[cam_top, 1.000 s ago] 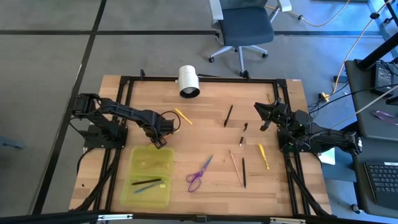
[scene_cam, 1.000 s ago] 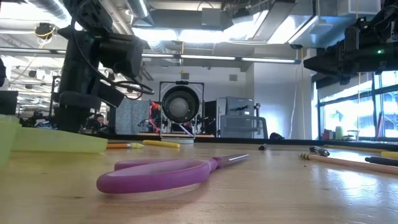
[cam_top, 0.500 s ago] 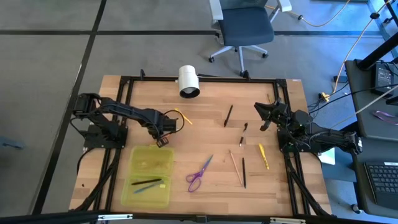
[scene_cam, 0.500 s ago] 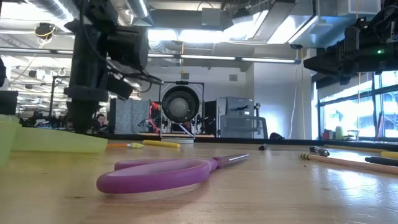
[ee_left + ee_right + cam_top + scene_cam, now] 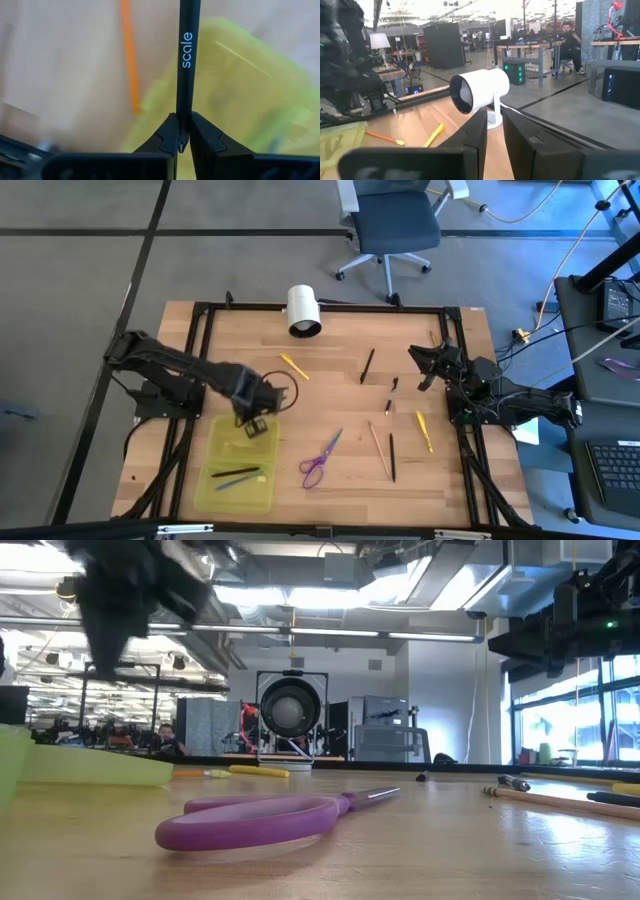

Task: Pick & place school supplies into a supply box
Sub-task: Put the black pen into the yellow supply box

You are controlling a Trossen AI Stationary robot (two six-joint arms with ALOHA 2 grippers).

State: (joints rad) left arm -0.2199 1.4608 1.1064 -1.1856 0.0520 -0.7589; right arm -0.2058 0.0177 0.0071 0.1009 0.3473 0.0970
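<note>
I should let go of the lettered black pen with my left gripper in the supply box, along the near side of the blue pen (image 5: 243,487).
My left gripper (image 5: 253,424) hangs over the far half of the yellow-green supply box (image 5: 240,470), pointing down and shut on a black pen (image 5: 186,55) with white lettering. In the low view it is a dark blur (image 5: 120,600) at the top left. The box holds a black pen and a blue pen (image 5: 235,475). Purple-handled scissors (image 5: 320,460) lie flat at mid-table. An orange pencil (image 5: 129,60) lies by the box's far edge. My right gripper (image 5: 421,368) waits level at the far right, slightly open, nothing between its fingers (image 5: 475,135). My left gripper pinches the black pen near one end (image 5: 183,131) between its two fingers, coming from above. The lettered length of the pen sticks out past the fingertips. The pen is lifted clear, above the box.
A white cylinder (image 5: 303,310) stands at the far edge. Loose on the wood are a yellow pen (image 5: 294,366), a black pen (image 5: 367,365), a short black piece (image 5: 391,395), a yellow pen (image 5: 424,430), a tan pencil (image 5: 378,448) and a black pencil (image 5: 392,457).
My left gripper has risen from the table by the box's far edge and gone toward the near edge, so that it now hangs over the box's far half. In the low view it has climbed to the top of the picture.
</note>
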